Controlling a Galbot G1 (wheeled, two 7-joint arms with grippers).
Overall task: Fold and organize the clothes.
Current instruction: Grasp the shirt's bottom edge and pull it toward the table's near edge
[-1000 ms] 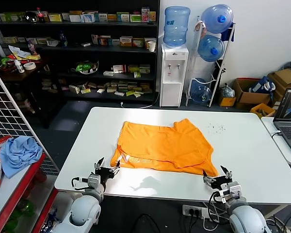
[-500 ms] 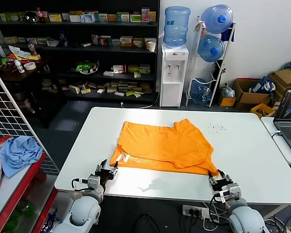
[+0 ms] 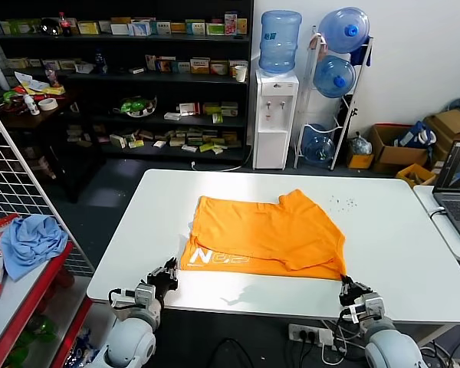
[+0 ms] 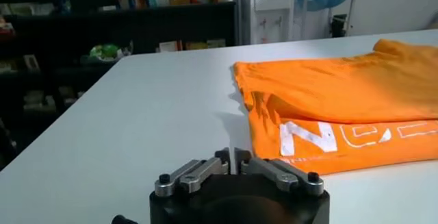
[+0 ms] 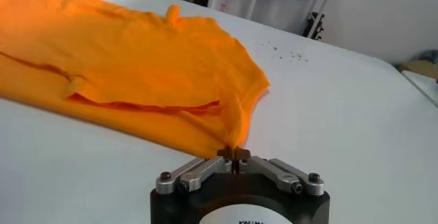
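Next, I open my left gripper, which sits shut beside the T-shirt's lettered corner, and take that corner (image 3: 185, 264) before both grippers pull the T-shirt toward the front edge.
The bright orange T-shirt (image 3: 264, 234) lies folded flat on the white table (image 3: 391, 230), its white lettering (image 3: 218, 257) along the near left edge. It also shows in the left wrist view (image 4: 342, 88) and the right wrist view (image 5: 137, 61). My left gripper (image 3: 167, 274) (image 4: 233, 155) sits low at the table's front edge, shut and empty, a short way from the shirt's near left corner. My right gripper (image 3: 346, 286) (image 5: 233, 153) is at the front edge, shut on the shirt's near right corner.
A light blue cloth (image 3: 32, 241) lies on a red rack beside the table on the left, by a wire grid. An open laptop (image 3: 458, 188) stands on a side table at the right. Shelves and a water dispenser (image 3: 274, 115) stand behind.
Both grippers drew back toward the table's front edge. The left gripper's fingers closed and it moved off the shirt. The shirt's near edge now lies flatter and shows more lettering.
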